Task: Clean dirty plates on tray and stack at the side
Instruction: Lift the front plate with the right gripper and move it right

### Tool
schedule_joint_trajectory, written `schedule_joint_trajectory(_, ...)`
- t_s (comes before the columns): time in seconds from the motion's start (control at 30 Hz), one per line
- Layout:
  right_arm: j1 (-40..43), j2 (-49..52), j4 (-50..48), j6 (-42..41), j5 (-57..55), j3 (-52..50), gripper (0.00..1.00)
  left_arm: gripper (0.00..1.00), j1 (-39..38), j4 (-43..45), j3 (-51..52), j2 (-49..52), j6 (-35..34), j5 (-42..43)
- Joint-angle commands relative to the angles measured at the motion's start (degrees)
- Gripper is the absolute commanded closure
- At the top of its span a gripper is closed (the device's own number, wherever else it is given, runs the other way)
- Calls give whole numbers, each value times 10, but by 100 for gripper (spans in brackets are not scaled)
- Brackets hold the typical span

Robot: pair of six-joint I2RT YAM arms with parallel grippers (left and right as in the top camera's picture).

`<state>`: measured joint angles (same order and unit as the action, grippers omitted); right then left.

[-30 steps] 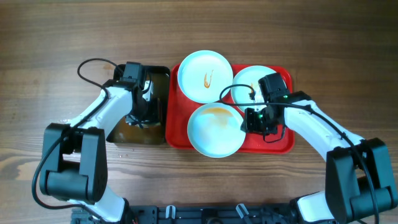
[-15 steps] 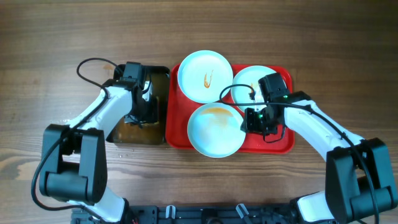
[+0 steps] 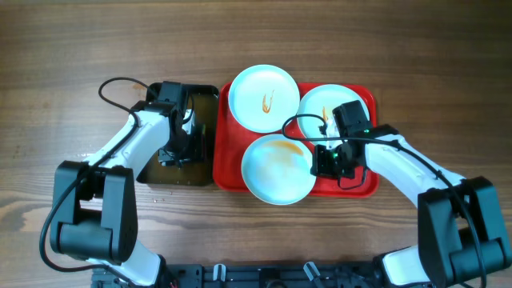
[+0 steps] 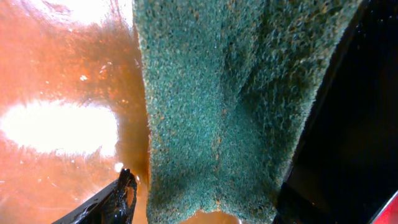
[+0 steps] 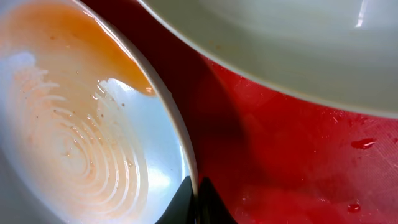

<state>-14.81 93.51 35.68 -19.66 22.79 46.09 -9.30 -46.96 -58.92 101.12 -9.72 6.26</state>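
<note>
Next, my right gripper lets go of the front plate on the wooden table (image 3: 426, 134) beside the red tray, opposite the black tray.
Three pale plates lie on the red tray (image 3: 364, 190): one at the back (image 3: 264, 98) with an orange streak, one at the right (image 3: 320, 102), and a front one (image 3: 276, 168) with an orange smear. My right gripper (image 3: 324, 160) is shut on the front plate's right rim. In the right wrist view the fingertips (image 5: 196, 199) pinch that rim (image 5: 81, 137), with the right plate (image 5: 280, 43) above. My left gripper (image 3: 178, 152) is down in the black tray (image 3: 206, 172). Its fingers (image 4: 205, 202) are open around the green sponge (image 4: 236, 106) over brown water.
The black tray of brownish water stands directly left of the red tray, their rims nearly touching. Cables loop over both arms. Bare wooden table (image 3: 400, 48) surrounds both trays.
My right gripper has shifted slightly forward at the front plate's rim. My left gripper has moved a little toward the front of the black tray.
</note>
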Motion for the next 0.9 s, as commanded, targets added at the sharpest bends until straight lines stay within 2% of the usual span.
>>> schedule_joint_trajectory(0.0,0,-52,17,4,-12,14,95,37,0,0,-10,-12,-1,3)
schedule_joint_trajectory(0.1,0,-147,25,4,-101,19,95,36,0,0,-10,-12,-1,3)
schedule_joint_trajectory(0.27,-13,-216,16,17,-246,21,95,35,0,4,-10,-12,-1,3)
schedule_joint_trajectory(0.53,-213,-217,-45,32,-523,35,95,34,0,4,-10,-12,-1,3)
schedule_joint_trajectory(0.57,-239,-217,-59,55,-563,35,96,34,0,4,-10,-12,-1,3)
schedule_joint_trajectory(0.63,-284,-217,-103,148,-614,35,96,34,0,5,-10,-12,-1,3)
schedule_joint_trajectory(0.73,-324,-217,-172,347,-620,35,95,34,0,6,-10,-12,-1,3)
schedule_joint_trajectory(0.87,-330,-217,-185,614,-620,35,96,34,0,10,-10,-12,-1,3)
